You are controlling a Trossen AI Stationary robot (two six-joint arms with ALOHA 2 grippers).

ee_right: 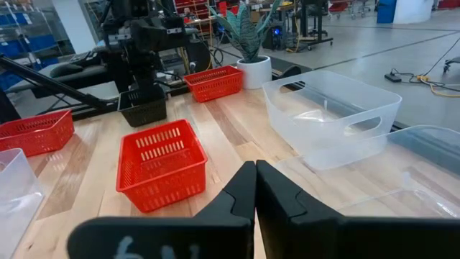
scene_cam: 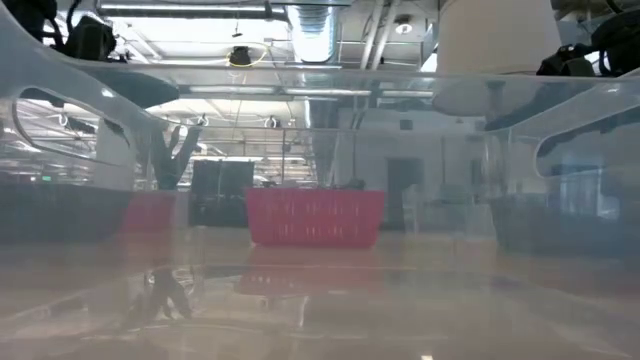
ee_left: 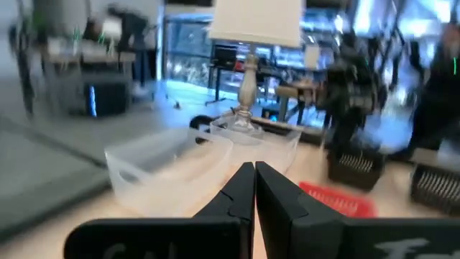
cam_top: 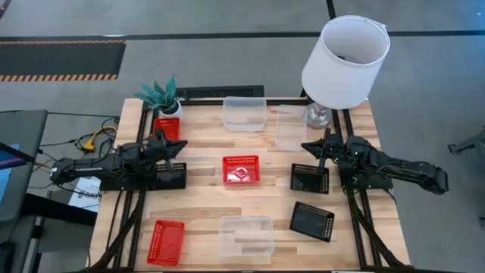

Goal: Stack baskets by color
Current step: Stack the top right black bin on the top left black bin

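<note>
Next, I will grab the black basket directly below my right gripper by that basket's short edge (cam_top: pixel 327 180) nearest that gripper's arm.
Baskets lie spread over the wooden table, each resting on its base. The red ones are at the far left (cam_top: pixel 167 127), the centre (cam_top: pixel 241 169) and the near left (cam_top: pixel 166 241). Clear ones sit at the far middle (cam_top: pixel 244 113), beside the lamp (cam_top: pixel 291 127) and at the near middle (cam_top: pixel 246 235). Black ones sit by the left arm (cam_top: pixel 173 177) and at the right (cam_top: pixel 310 179), (cam_top: pixel 312 221). My left gripper (cam_top: pixel 184 145) (ee_left: pixel 254 169) waits shut at the table's left side. My right gripper (cam_top: pixel 305 145) (ee_right: pixel 255 167) waits shut at the right side. Both point level toward the centre, above the table.
A white-shaded lamp (cam_top: pixel 345 61) stands at the far right corner, and a small potted plant (cam_top: pixel 163 95) at the far left. The low view looks through a clear basket wall (scene_cam: pixel 560 140) at the centre red basket (scene_cam: pixel 315 215). Bare wood shows between the baskets.
</note>
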